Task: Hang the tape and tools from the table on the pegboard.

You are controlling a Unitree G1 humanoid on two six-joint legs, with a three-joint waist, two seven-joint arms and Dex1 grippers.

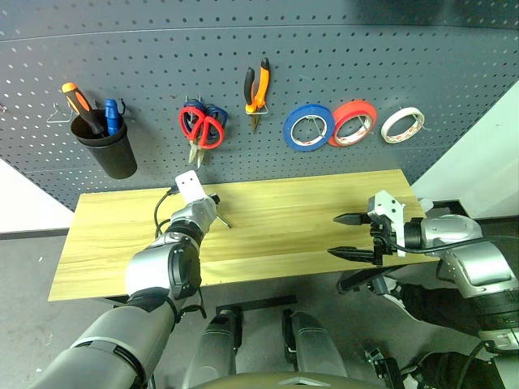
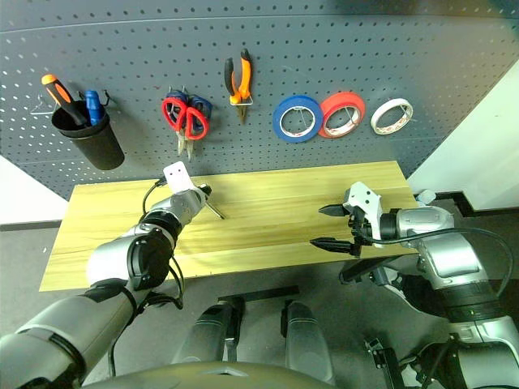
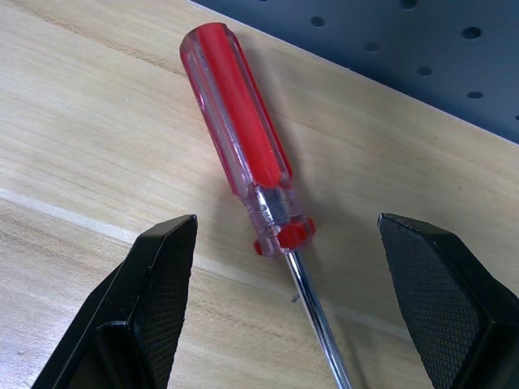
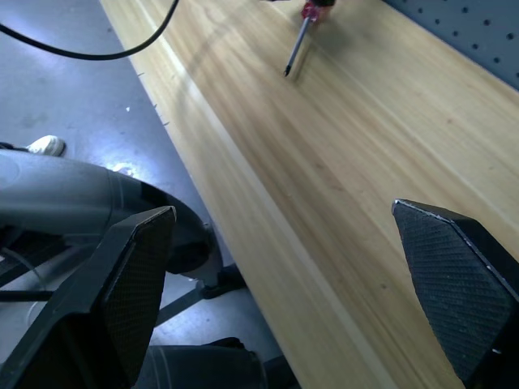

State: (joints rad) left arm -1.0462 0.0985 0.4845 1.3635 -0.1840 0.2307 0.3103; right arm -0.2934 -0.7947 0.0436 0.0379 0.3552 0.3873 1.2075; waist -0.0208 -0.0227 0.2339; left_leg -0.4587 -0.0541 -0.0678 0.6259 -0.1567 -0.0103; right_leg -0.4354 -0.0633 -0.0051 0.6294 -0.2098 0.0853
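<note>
The screwdriver is at a slant with its collar between my left gripper's fingers, so I should turn to line up with it and grip the red handle (image 3: 261, 162) near the collar.
A slim red-handled screwdriver (image 3: 239, 121) lies flat on the pale wood table (image 1: 308, 203), near its back edge. My left gripper (image 3: 285, 223) hangs open just over it, one finger on each side of the collar, apart from it. Its steel shaft (image 1: 225, 220) sticks out past the left gripper (image 1: 212, 203). My right gripper (image 1: 339, 235) stands open and empty above the table's front right part. On the pegboard (image 1: 454, 73) hang the red-handled scissors (image 1: 203, 126), the orange-and-black pliers (image 1: 257, 87) and the whitish tape (image 1: 402, 124).
A blue roll (image 1: 308, 127) and a red-orange roll (image 1: 353, 122) hang beside the tape. A black cup (image 1: 105, 146) on the board's left holds an orange-and-black and a blue screwdriver. Blue-handled scissors hang behind the red ones. A black cable trails by my left wrist.
</note>
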